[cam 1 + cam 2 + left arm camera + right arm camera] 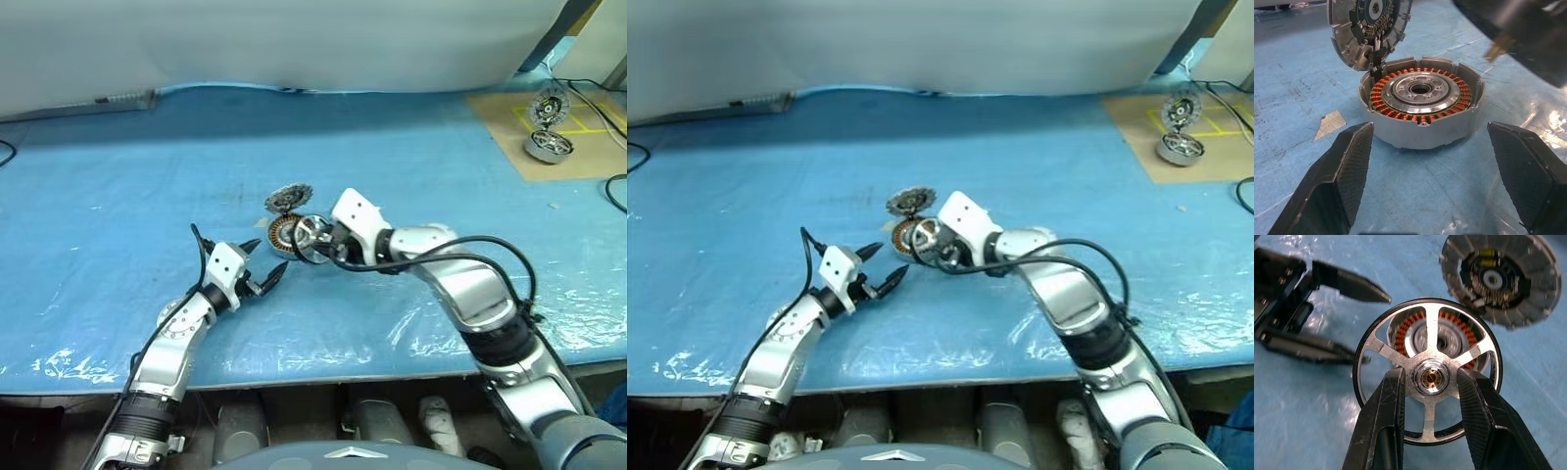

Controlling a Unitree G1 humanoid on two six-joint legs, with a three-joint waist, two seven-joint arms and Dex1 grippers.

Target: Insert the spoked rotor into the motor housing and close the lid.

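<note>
My right gripper is to release the spoked rotor, now held just above the housing, over the copper windings in the open motor housing [287, 235] [1438, 339].
The motor housing [1420, 105] rests on the blue table cover with its copper windings showing and nothing in it. Its toothed lid [1369, 27] stands tipped up at the housing's far rim. My right gripper [1431, 377] is shut on the hub of the spoked rotor [1376, 346] and holds it just above the housing on its right side; the windings [1409, 325] show through the spokes. My left gripper [263, 266] is open, level, close to the housing's near-left side, with nothing between its fingers [1347, 166].
At the back right, another motor with its lid up [547, 125] sits on a brown board [578, 157]. A cable [615, 191] lies at the right edge. The table's front edge [294, 377] runs close below the arms.
</note>
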